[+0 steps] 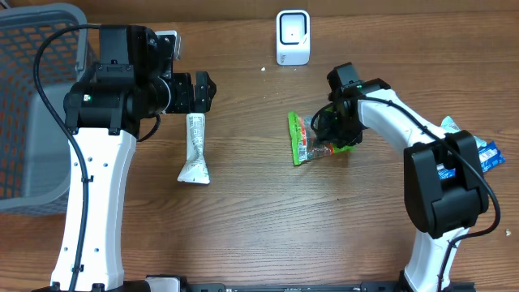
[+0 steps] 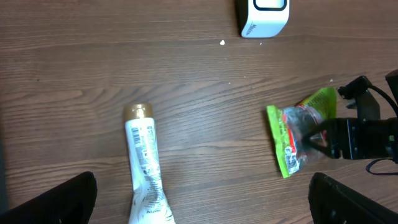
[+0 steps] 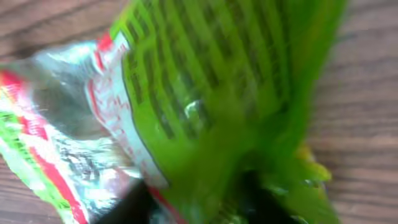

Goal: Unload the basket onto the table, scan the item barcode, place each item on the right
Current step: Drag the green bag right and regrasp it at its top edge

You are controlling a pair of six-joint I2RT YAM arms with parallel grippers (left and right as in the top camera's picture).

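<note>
The slanted green and silver snack packet crosses my right fingers; I should open them, square up and grip its green body (image 3: 205,74).
A green and silver snack packet (image 1: 310,139) (image 2: 297,134) lies right of the table's centre and fills the right wrist view (image 3: 217,87). My right gripper (image 1: 337,135) (image 2: 324,139) (image 3: 199,202) is down at the packet's right end, its dark fingers closed on the crumpled foil. A white tube (image 1: 195,150) (image 2: 144,163) with a gold cap lies left of centre. My left gripper (image 1: 199,91) (image 2: 202,211) hovers above the tube's cap end, open wide with nothing held. The white barcode scanner (image 1: 293,36) (image 2: 264,14) stands at the back.
A grey plastic basket (image 1: 32,105) occupies the left edge of the table. Blue packets (image 1: 485,151) lie at the far right beside the right arm's elbow. A small white crumb (image 1: 263,69) sits near the scanner.
</note>
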